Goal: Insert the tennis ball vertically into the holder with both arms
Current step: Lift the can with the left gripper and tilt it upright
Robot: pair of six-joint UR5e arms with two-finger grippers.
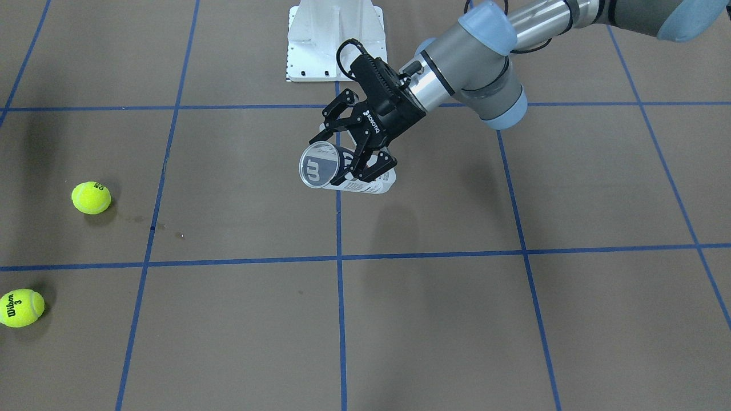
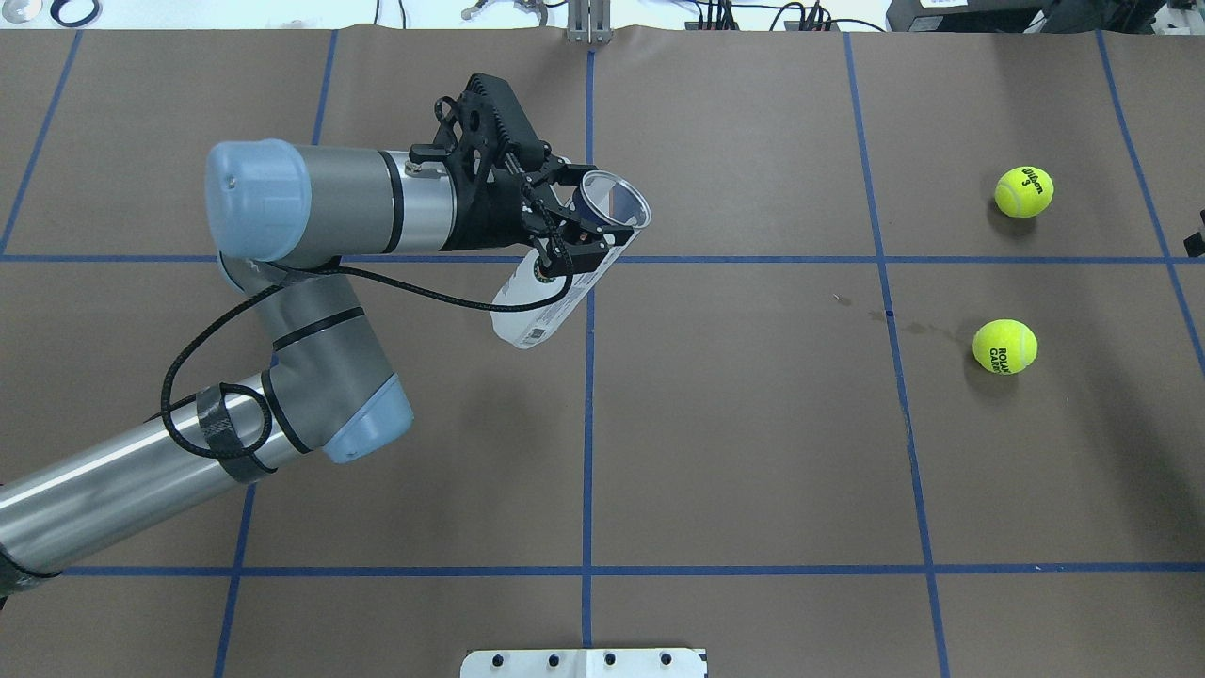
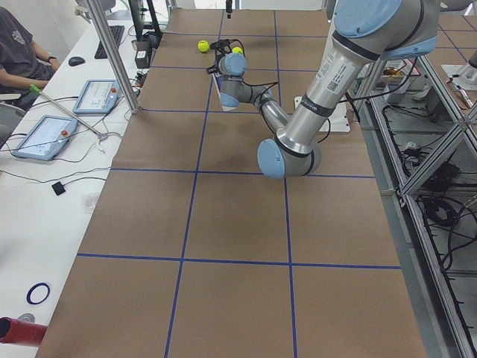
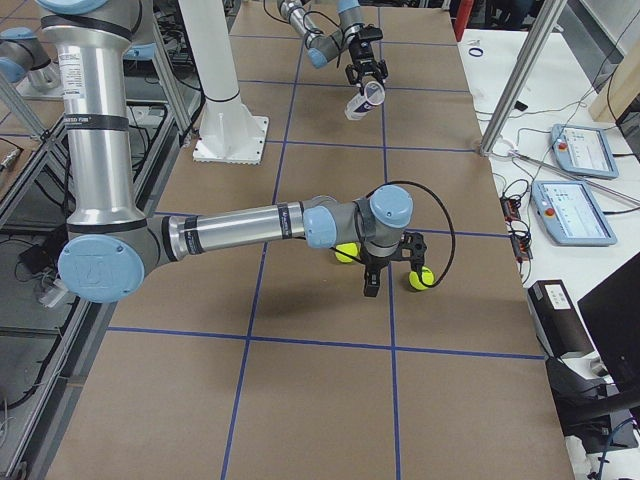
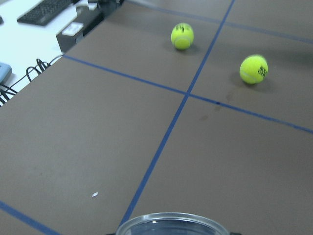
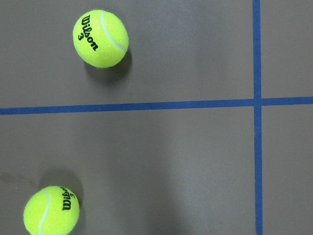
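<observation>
A blue tape line runs out from the white base plate (image 1: 340,196). I should set the holder upright on that line with my left gripper.
My left gripper (image 1: 345,157) is shut on the holder (image 1: 320,166), a clear can with a white and navy "W" label. It holds the holder tilted above the table, open mouth up and outward, as the overhead view shows for gripper (image 2: 574,221) and holder (image 2: 546,306). The holder's rim (image 5: 171,224) fills the bottom of the left wrist view. Two yellow tennis balls lie on the table, one marked Wilson 3 (image 2: 1023,191) and another (image 2: 1004,346). My right gripper (image 4: 390,275) hangs above and between them. It is open. Its wrist view shows both balls (image 6: 100,38) (image 6: 51,210) and no fingers.
The brown table carries a grid of blue tape (image 2: 588,424). The white robot base plate (image 1: 335,43) stands at the robot's edge. Beyond the far edge are a side desk with tablets (image 4: 575,210), cables, and a seated operator (image 3: 19,52).
</observation>
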